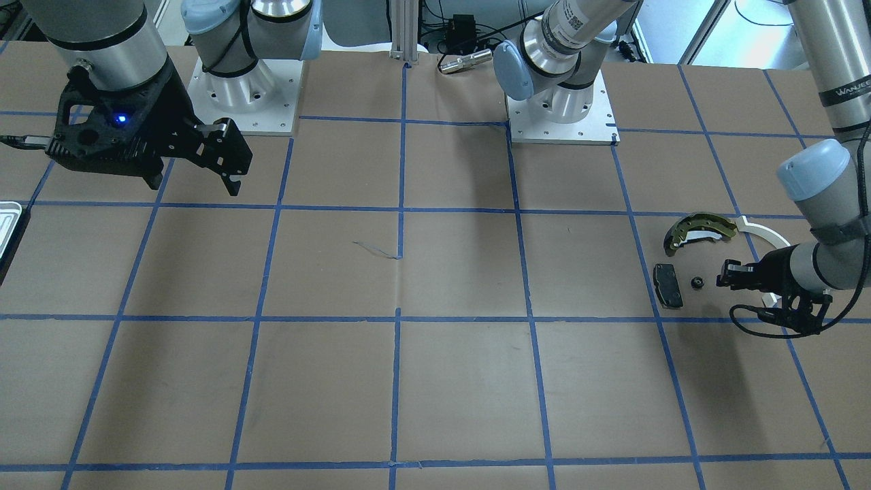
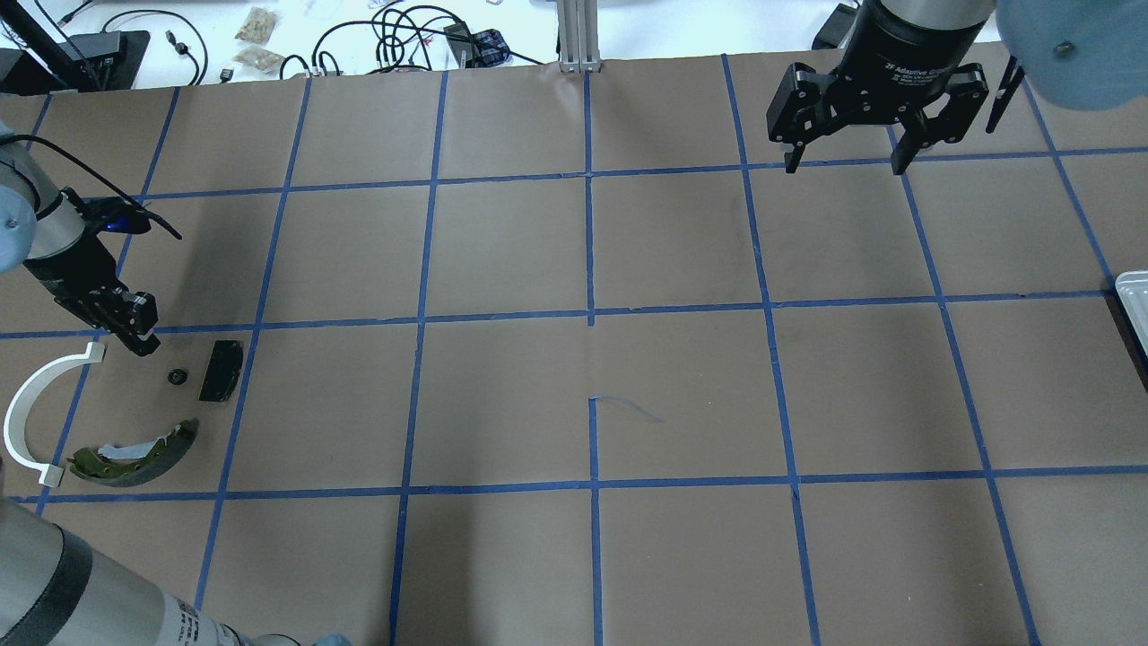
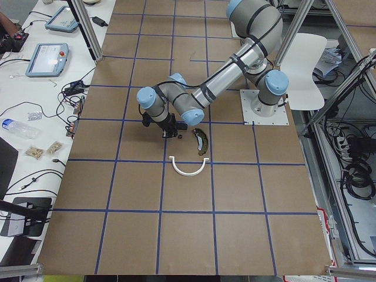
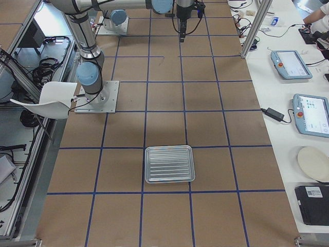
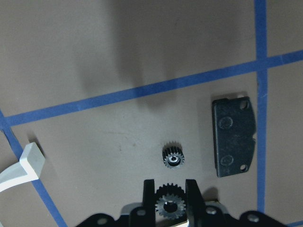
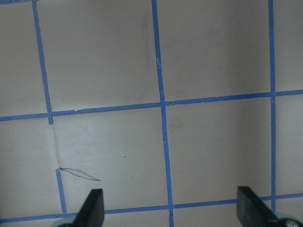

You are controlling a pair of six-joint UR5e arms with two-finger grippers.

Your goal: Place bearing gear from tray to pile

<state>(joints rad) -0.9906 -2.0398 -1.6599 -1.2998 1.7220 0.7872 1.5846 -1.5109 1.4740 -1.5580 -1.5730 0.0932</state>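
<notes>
Next, I release the bearing gear from my left gripper on the table (image 1: 713, 283) (image 5: 143, 165) beside the second black gear, opposite the black pad.
My left gripper (image 5: 170, 188) is low over the pile, shut on a small black bearing gear (image 5: 166, 206) held between its fingertips. A second black gear (image 5: 173, 156) lies on the table just beyond it, also seen from overhead (image 2: 177, 376). Around it lie the black pad (image 2: 221, 370), the olive-gold brake shoe (image 2: 134, 453) and the white plastic arc (image 2: 36, 404). The silvery tray (image 4: 169, 163) looks empty; only its edge shows overhead (image 2: 1134, 305). My right gripper (image 2: 843, 166) hangs open and empty, high above the table.
The brown table is marked with a grid of blue tape (image 2: 589, 314). The arm bases (image 1: 561, 112) stand at its robot side. Cables and small items (image 2: 395, 36) lie past the far edge.
</notes>
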